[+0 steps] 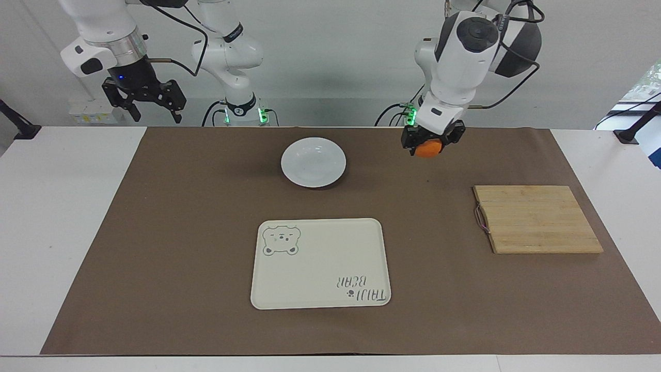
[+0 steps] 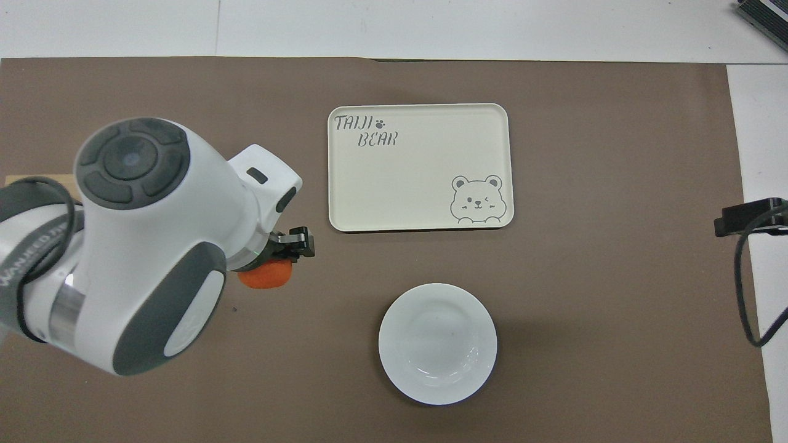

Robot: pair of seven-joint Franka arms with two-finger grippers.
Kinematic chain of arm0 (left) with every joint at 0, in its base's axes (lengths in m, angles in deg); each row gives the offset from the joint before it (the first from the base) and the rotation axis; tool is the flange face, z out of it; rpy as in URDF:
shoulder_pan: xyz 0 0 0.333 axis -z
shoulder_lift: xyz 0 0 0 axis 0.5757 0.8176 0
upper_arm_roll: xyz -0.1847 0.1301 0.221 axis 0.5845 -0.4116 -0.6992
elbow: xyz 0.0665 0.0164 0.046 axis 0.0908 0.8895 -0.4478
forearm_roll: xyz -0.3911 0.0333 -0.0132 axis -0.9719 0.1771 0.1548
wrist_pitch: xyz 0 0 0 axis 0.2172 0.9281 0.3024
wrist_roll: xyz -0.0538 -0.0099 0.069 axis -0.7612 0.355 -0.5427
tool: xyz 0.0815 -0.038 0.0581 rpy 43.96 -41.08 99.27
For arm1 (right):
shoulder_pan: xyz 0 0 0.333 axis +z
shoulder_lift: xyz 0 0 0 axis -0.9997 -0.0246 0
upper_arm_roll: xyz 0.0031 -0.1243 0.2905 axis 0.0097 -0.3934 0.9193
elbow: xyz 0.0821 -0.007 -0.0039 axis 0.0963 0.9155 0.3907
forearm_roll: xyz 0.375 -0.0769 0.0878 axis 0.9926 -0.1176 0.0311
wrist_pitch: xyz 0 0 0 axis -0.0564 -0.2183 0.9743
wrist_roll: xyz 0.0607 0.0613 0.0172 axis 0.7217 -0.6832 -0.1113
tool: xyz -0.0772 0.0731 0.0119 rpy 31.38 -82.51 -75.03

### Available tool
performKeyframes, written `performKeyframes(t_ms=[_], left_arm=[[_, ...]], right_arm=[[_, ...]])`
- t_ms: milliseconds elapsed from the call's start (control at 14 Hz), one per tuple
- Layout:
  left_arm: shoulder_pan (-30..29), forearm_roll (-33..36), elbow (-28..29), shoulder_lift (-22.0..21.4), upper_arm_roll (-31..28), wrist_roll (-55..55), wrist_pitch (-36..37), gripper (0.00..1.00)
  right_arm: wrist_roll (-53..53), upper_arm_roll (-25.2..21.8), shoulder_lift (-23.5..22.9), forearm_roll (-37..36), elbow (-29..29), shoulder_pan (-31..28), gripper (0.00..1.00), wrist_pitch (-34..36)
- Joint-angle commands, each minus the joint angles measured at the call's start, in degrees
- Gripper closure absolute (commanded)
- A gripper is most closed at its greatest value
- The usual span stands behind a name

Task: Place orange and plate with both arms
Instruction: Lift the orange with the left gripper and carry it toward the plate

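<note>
The robot's left gripper needs to set the orange down on the white plate's half nearer the cream tray [image 2: 429, 322].
My left gripper [image 1: 429, 145] is shut on the orange [image 1: 428, 149] and holds it in the air over the brown mat, between the white plate [image 1: 313, 161] and the wooden cutting board [image 1: 536, 219]. In the overhead view the orange [image 2: 266, 274] shows under the left gripper [image 2: 280, 261], beside the plate [image 2: 438, 343]. The plate lies empty on the mat, nearer to the robots than the tray. My right gripper [image 1: 151, 106] is open and waits raised over the table edge at the right arm's end; only its tip [image 2: 748, 217] shows in the overhead view.
A cream bear-print tray [image 1: 320, 263] lies mid-mat, farther from the robots than the plate. The cutting board lies toward the left arm's end, mostly hidden under the left arm in the overhead view. A brown mat [image 1: 181, 232] covers the white table.
</note>
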Motion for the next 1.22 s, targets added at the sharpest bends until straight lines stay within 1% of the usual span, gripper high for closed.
performKeyframes(t_ms=[0, 143, 287, 358, 430, 573, 717, 788, 932, 1075, 1147], left_arm=[[5.1, 0.3, 7.7, -2.3, -0.9, 5.3, -7.5, 1.00], [8.1, 0.2, 11.4, -2.6, -0.9, 7.5, -11.9, 1.00], [11.3, 0.0, 14.1, -1.4, -0.9, 8.9, -15.6, 1.00], [12.9, -0.3, 16.1, -0.9, -0.9, 9.5, -18.9, 1.00], [14.0, -1.7, 18.1, -0.6, -0.9, 10.3, -22.9, 1.00], [16.6, -4.8, 21.0, 0.0, -0.9, 10.3, -28.3, 1.00], [19.9, -5.8, 21.2, 2.4, -0.9, 12.0, -30.8, 1.00], [20.5, -5.8, 21.3, 3.8, -0.8, 13.9, -32.9, 1.00], [22.6, -6.7, 21.4, 6.6, -0.8, 17.7, -37.7, 1.00], [25.2, -7.7, 21.4, 10.6, -0.8, 20.3, -43.9, 1.00], [26.1, -7.7, 21.3, 12.5, -0.8, 22.0, -47.1, 0.77]], right_arm=[[-1.5, 0.7, 1.0, 0.2, 1.3, -1.3, 0.00, -0.2], [-1.6, 1.6, 1.0, 0.2, 1.3, -1.9, 0.00, -0.2], [-1.6, 1.6, 1.0, 0.2, 1.3, -1.4, 0.00, -0.1], [-1.6, 1.6, 1.1, 0.2, 1.3, -1.4, 0.00, 0.0], [-1.6, 1.6, 1.1, 0.2, 1.3, -1.4, 0.00, 0.1], [-1.6, 1.5, 1.1, 0.2, 1.3, -1.4, 0.00, 0.0], [-1.6, 1.5, 1.1, 0.2, 1.3, -1.4, 0.00, -0.2], [-1.6, 1.5, 1.1, 0.2, 1.3, -1.4, 0.00, -0.2], [-1.5, 1.5, 1.1, 0.2, 1.3, -1.5, 0.00, -0.1], [-1.6, 1.5, 1.1, 0.2, 1.3, -1.5, 0.00, -0.2], [-1.6, 1.5, 1.1, 0.2, 1.3, -1.5, 0.00, -0.2]])
